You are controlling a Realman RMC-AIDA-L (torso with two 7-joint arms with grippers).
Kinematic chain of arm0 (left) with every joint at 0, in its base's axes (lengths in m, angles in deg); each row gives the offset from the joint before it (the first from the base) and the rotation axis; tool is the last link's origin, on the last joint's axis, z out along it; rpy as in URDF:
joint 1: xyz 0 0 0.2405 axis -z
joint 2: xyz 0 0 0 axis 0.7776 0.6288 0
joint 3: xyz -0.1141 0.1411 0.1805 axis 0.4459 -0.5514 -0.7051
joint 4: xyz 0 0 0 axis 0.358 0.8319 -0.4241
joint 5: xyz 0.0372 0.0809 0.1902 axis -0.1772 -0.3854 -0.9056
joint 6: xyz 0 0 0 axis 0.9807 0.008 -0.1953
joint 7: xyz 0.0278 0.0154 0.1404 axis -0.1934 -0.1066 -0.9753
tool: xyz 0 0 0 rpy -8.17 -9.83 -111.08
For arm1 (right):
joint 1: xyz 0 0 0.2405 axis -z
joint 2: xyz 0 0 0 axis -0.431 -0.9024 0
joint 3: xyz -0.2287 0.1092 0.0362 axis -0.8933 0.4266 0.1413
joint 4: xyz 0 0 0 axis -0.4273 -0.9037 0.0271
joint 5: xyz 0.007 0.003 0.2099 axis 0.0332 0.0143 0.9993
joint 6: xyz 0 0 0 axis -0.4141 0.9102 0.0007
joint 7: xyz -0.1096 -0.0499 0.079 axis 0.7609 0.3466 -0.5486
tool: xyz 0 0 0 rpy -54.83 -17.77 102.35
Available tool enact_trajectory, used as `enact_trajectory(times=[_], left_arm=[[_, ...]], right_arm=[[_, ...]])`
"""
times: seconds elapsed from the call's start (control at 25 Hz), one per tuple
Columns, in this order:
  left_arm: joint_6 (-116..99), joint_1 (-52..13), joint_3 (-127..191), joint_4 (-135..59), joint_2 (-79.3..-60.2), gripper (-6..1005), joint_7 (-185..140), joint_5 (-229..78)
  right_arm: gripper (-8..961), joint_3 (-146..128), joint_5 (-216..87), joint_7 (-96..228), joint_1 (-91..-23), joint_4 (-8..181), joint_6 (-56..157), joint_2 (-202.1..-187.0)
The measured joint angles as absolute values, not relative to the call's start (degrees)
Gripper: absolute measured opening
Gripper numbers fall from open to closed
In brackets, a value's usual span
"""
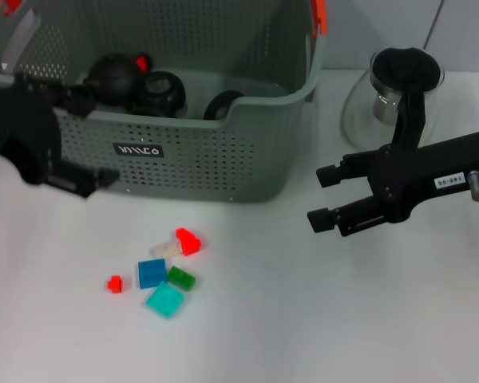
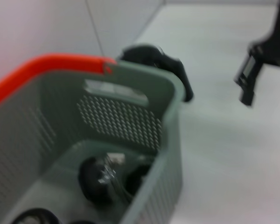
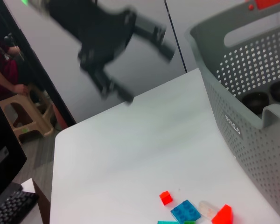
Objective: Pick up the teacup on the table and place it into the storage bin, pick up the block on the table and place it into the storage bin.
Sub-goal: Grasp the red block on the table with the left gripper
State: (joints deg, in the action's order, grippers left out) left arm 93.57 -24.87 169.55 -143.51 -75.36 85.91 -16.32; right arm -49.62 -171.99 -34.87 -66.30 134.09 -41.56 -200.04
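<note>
Next, the left gripper moves to the small red block [image 1: 115, 284] that lies apart from the other blocks, near the blue block, and closes there.
The grey-green storage bin [image 1: 223, 171] stands at the back left of the table. Two black teacups [image 1: 164, 92] lie inside it beside a black teapot [image 1: 112, 74]. The left wrist view looks down into the storage bin [image 2: 130, 121] at these dark items. Several small blocks lie in front of the bin: a red block [image 1: 188, 240], a blue block [image 1: 152, 273], a teal block [image 1: 165, 300]. My left gripper [image 1: 90, 140] hangs open and holds nothing at the bin's front left corner. My right gripper [image 1: 323, 195] is open above the table to the bin's right.
A glass pitcher with a black lid [image 1: 395, 88] stands at the back right, behind my right arm. The bin has orange handle clips [image 1: 318, 14]. In the right wrist view a stool [image 3: 25, 119] and a person stand beyond the table's edge.
</note>
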Motion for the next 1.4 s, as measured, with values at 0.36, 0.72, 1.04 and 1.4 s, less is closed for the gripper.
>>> enact_trajectory(times=[0.36, 0.72, 1.04, 1.4], left_arm=[[87.7, -29.8, 161.1, -140.8, -78.72, 918, 79.3, -27.6], [82.1, -28.6, 147.1, -131.1, -78.96, 902, 78.9, -38.0], [77.7, -23.7, 143.6, -119.2, -79.06, 888, 80.5, -41.6], [75.4, -22.0, 143.6, -114.4, -79.08, 873, 81.3, -43.3]], right_arm=[[940, -50.3, -171.9, -35.1, -67.0, 132.4, -41.0, -200.98], [939, -50.1, -171.8, -36.3, -67.7, 131.7, -40.4, -201.62], [940, -49.9, -171.8, -36.5, -67.8, 131.5, -40.1, -201.77], [940, -49.9, -171.8, -36.6, -67.8, 130.9, -39.3, -201.67]])
